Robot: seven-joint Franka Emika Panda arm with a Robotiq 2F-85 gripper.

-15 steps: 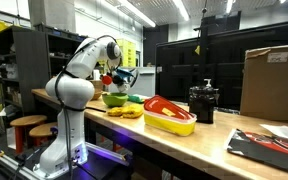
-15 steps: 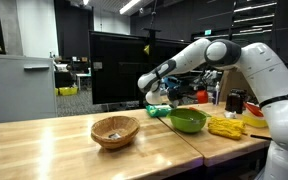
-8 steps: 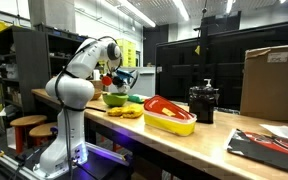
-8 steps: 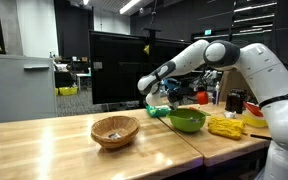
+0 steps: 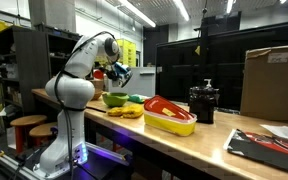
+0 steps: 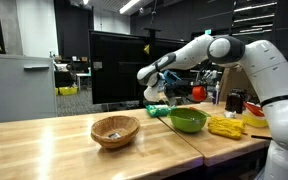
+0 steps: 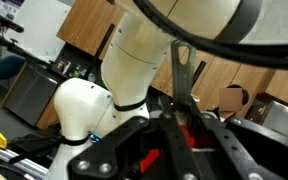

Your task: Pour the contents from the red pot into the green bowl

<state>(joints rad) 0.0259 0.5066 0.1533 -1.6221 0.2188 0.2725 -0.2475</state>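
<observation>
My gripper will let go of the red pot inside the green bowl (image 5: 115,98) on the wooden table.
My gripper (image 5: 114,72) hangs in the air above and just behind the lime-green bowl (image 5: 114,99), and it stands up and to the left of that bowl (image 6: 187,121) where it shows again (image 6: 153,86). In the wrist view the black fingers of the gripper (image 7: 187,138) are shut on the grey handle of a kitchen utensil with a red end. The camera there faces the robot's own white base, so the hand is turned well off vertical. The utensil's red end is plain to make out in both exterior views.
On the long wooden table, a yellow container with a red lid (image 5: 170,114) lies beside the bowl, with yellow items (image 5: 129,112) in front and a black pot (image 5: 203,102) beyond. A wicker bowl (image 6: 115,130) stands apart. A cardboard box (image 5: 274,80) stands far down the table.
The gripper has risen a little above the green bowl and turned at the wrist. It has stayed shut throughout.
</observation>
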